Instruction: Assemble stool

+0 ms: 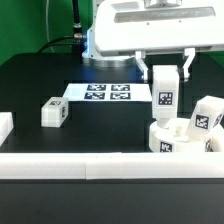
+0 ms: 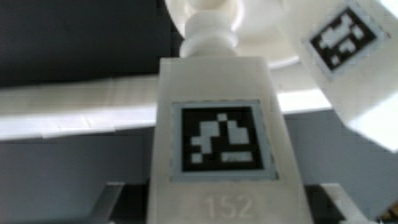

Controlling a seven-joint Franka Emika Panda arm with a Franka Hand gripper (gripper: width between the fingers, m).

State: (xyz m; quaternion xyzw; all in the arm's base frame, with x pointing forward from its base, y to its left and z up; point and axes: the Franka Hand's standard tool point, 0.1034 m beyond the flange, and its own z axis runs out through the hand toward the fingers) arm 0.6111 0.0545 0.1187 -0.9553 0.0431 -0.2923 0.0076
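Observation:
The white stool leg is to stand upright on the round white seat's side (image 1: 162, 132) (image 2: 210, 8) toward the marker board. My gripper needs to let go of it there.
My gripper (image 1: 165, 75) is shut on a white stool leg (image 1: 164, 98) with a black-and-white tag and holds it upright just above the round white seat (image 1: 172, 140) at the exterior view's right. A second leg (image 1: 206, 117) stands tilted on the seat's far side. A third leg (image 1: 53, 112) lies loose on the table at the left. In the wrist view the held leg (image 2: 222, 130) fills the middle, its tag marked 152, between my gripper's (image 2: 226, 205) fingers (image 2: 118, 200). Its threaded end (image 2: 210, 25) points at the seat (image 2: 285, 40), beside the other tagged leg (image 2: 338, 35).
The marker board (image 1: 104, 93) lies flat on the black table behind the held leg. A long white bar (image 1: 90, 162) runs along the table's front edge, and a short white piece (image 1: 5, 125) sits at the left edge.

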